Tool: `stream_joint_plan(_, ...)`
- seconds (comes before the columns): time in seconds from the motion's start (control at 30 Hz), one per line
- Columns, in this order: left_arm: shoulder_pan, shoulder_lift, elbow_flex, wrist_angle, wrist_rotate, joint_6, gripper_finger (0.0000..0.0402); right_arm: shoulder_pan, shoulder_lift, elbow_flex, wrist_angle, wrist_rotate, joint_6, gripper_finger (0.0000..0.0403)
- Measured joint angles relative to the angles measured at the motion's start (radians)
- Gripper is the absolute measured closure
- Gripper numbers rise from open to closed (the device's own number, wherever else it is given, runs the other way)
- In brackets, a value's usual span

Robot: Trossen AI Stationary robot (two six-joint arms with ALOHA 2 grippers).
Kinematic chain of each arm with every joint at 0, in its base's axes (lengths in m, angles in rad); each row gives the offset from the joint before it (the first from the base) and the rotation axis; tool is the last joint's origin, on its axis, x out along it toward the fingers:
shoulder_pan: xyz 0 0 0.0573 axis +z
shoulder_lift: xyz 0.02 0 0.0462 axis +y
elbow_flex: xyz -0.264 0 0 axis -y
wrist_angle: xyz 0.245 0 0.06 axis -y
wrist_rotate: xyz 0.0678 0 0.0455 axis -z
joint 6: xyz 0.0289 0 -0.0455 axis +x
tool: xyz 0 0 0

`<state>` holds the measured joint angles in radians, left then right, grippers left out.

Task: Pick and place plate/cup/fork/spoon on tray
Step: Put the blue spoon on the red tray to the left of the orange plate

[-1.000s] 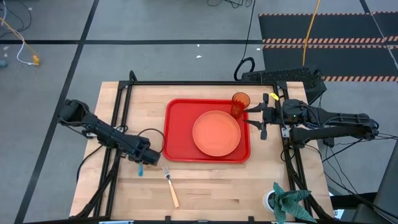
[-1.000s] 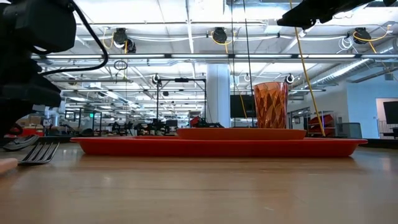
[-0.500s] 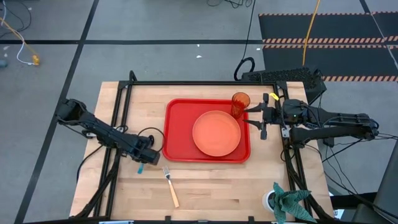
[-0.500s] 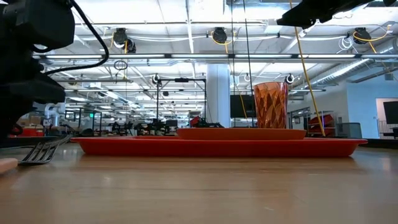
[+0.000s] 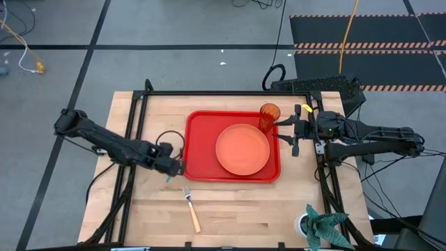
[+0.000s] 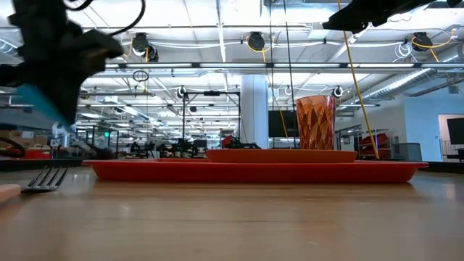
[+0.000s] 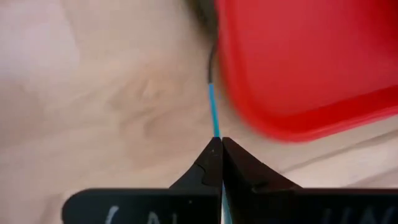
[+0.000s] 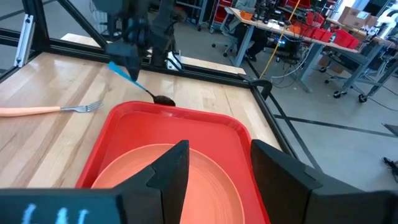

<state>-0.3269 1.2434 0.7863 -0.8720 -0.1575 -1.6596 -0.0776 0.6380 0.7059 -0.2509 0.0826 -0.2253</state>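
The spoon's bowl slants down outside the tray's rim while my left gripper holds its handle, so next I put the spoon down and take its neck (image 8: 148, 93).
The red tray (image 5: 198, 124) holds the orange plate (image 5: 242, 149) and, at its far right corner, the upright amber cup (image 5: 270, 116). My left gripper (image 5: 172, 167) is at the tray's near left corner, shut on the blue-handled spoon (image 8: 135, 79). The spoon's dark bowl (image 8: 163, 99) is by the tray's left rim. The fork (image 5: 190, 208) lies flat on the table in front of the tray. My right gripper (image 5: 286, 134) stands open just right of the tray, near the cup, with nothing between its fingers. My left gripper pinches the spoon's thin blue handle (image 7: 214, 121) between its two shut fingers (image 7: 205, 163), which lie along it. The handle's free end (image 6: 35, 101) sticks out behind the fingers, well above the table. The spoon slants down toward the tray; whether its bowl touches anything I cannot tell.
A black frame (image 5: 223, 93) runs along the table's far edge and both sides. A green plant in a white pot (image 5: 317, 224) stands at the near right corner. Bare wood (image 5: 265, 209) lies in front of the tray.
My left gripper has shut on the spoon's handle, risen and gone toward the tray's near left corner. The spoon has left the table and now slants from the fingers. The fork, tray, plate, cup and right arm have kept still.
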Motion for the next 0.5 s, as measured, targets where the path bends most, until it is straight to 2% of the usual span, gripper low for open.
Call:
stream_joint_plan(0.1, 0.032, -0.001, 0.054, 0.004, -0.057, 0.059, 0.0400, 0.000, 0.000, 0.000, 0.012, 0.000, -0.003, 0.0239)
stream_joint_plan(0.23, 0.065, -0.002, 0.102, 0.003, -0.083, 0.136, 0.0401, 0.000, 0.000, 0.000, 0.015, 0.000, -0.005, 0.0239)
stream_joint_plan(0.5, 0.080, -0.002, 0.062, -0.062, 0.006, 0.141, 0.0401, 0.000, 0.000, 0.000, 0.014, 0.000, -0.003, 0.0239)
